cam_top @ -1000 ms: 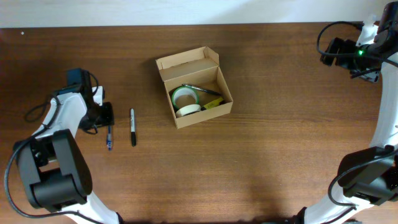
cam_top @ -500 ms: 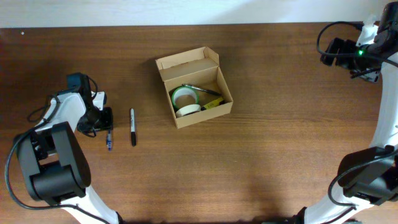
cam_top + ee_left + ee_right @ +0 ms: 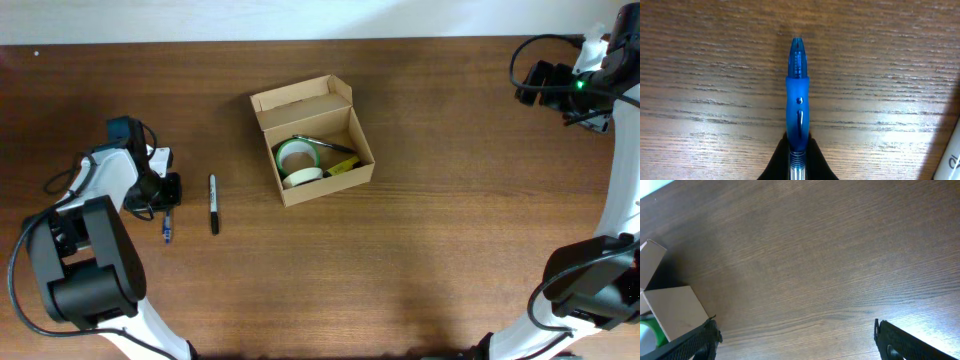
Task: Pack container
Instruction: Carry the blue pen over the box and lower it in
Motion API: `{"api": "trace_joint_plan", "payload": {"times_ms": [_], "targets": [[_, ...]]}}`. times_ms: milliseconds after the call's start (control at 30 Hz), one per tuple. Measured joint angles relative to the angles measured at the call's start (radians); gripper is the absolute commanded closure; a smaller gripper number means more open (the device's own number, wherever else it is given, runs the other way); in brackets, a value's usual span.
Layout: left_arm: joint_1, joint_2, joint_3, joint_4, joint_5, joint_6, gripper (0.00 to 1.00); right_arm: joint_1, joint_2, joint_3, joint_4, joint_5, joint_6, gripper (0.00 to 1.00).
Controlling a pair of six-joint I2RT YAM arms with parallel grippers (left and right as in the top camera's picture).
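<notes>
Next, my left gripper lets go of the blue pen in the cardboard box (image 3: 319,133), between the dark pen and the lid flap.
The container (image 3: 312,140) is a tan cardboard box standing open at the table's middle, lid flap up at the back; it also shows at the left edge of the right wrist view (image 3: 670,312). Inside lie a green tape roll (image 3: 295,154), a white tape roll (image 3: 301,177) and a yellow item with a dark pen. My left gripper (image 3: 166,203) is shut on a blue pen (image 3: 798,95), whose tip points to the back of the table. A black marker (image 3: 213,204) lies just right of it. My right gripper (image 3: 795,335) is open and empty, high at the far right.
The table is dark brown wood (image 3: 450,230). A white wall edge runs along the back (image 3: 300,20). The black marker's barrel shows at the right edge of the left wrist view (image 3: 951,162).
The left gripper has closed on the blue pen and shifted it slightly left, away from the black marker. The right arm has not moved.
</notes>
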Motion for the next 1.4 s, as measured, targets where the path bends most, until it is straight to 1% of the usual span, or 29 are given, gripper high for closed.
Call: {"api": "trace_joint_plan", "payload": {"times_ms": [100,200,333,433,533,567,700,900,1067,1167,1267,1400], "targets": [[-0.001,0.014,0.029,-0.05,0.015,0.018,0.99,0.0,0.0,0.0,0.0,0.0,0.0,0.01],[-0.012,0.032,0.108,-0.129,0.033,0.056,0.99,0.0,0.0,0.0,0.0,0.0,0.0,0.01],[-0.048,0.046,0.323,-0.232,0.05,0.118,0.98,0.0,0.0,0.0,0.0,0.0,0.0,0.01],[-0.086,0.046,0.522,-0.311,0.082,0.202,0.98,0.0,0.0,0.0,0.0,0.0,0.0,0.01],[-0.151,0.046,0.739,-0.418,0.116,0.332,0.98,0.0,0.0,0.0,0.0,0.0,0.0,0.01],[-0.163,0.045,0.763,-0.427,0.118,0.35,0.98,0.0,0.0,0.0,0.0,0.0,0.0,0.01],[-0.295,0.043,0.917,-0.542,0.132,0.494,0.99,0.0,0.0,0.0,0.0,-0.001,0.0,0.01],[-0.541,0.047,0.944,-0.607,0.134,0.677,0.98,0.0,0.0,0.0,0.0,-0.003,-0.001,0.01],[-0.718,0.081,0.946,-0.602,0.035,0.763,0.98,0.0,0.0,0.0,0.0,-0.003,0.0,0.01],[-0.761,0.135,0.946,-0.583,-0.002,0.784,0.98,0.0,0.0,0.0,0.0,-0.003,0.0,0.01],[-0.77,0.214,0.946,-0.549,-0.025,0.795,0.98,0.0,0.0,0.0,0.0,-0.003,-0.001,0.01],[-0.769,0.313,0.946,-0.452,-0.08,0.764,0.98,0.0,0.0,0.0,0.0,-0.003,0.0,0.01]]}}
